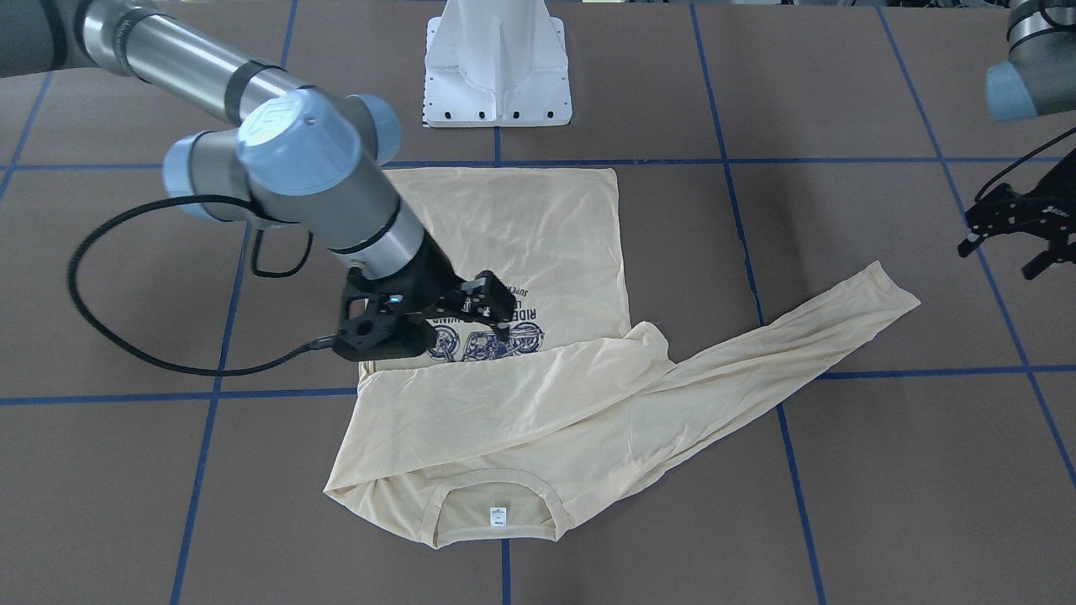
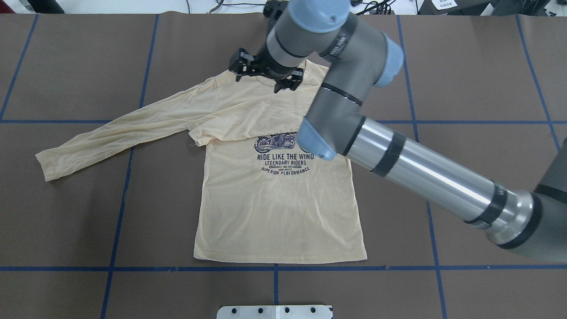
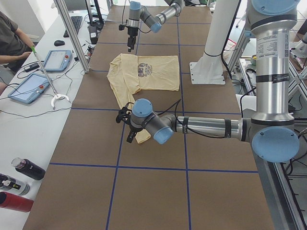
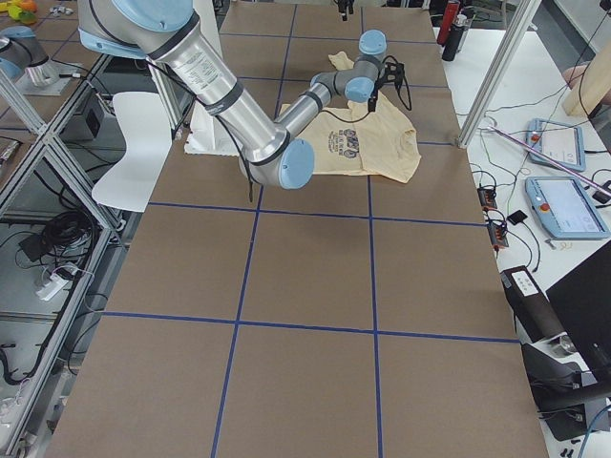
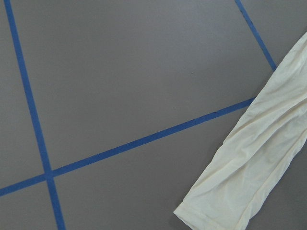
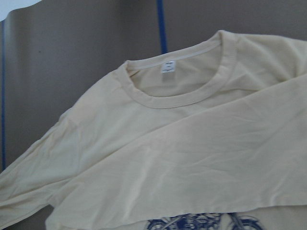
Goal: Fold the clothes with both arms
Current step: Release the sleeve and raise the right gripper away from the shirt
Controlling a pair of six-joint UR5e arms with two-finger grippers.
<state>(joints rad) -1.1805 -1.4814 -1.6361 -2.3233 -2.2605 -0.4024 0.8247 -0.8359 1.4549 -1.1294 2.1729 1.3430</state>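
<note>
The cuff's far corner (image 1: 913, 301) (image 5: 179, 211), nearer the collar side, on the T-shirt's outstretched sleeve is the next spot my left gripper needs to go to and close on.
The cream-yellow T-shirt (image 2: 274, 208) lies flat, print up, collar at the far side with its white neck label (image 1: 498, 517). One sleeve is folded across the chest (image 1: 504, 395). The other sleeve (image 2: 115, 133) stretches out towards my left; its cuff shows in the left wrist view (image 5: 230, 201). My right gripper (image 2: 266, 76) hovers open and empty over the upper chest, near the collar (image 6: 177, 96). My left gripper (image 1: 1004, 252) is open and empty above bare table, just beyond the outstretched cuff (image 3: 139, 139).
The brown table carries a grid of blue tape lines (image 1: 723, 160). The white pedestal base (image 1: 498, 67) stands at the robot's side of the shirt hem. A black cable (image 1: 101, 319) loops from my right wrist. A side desk with tablets (image 3: 29, 86) and bottles runs along the long side of the table opposite the pedestal.
</note>
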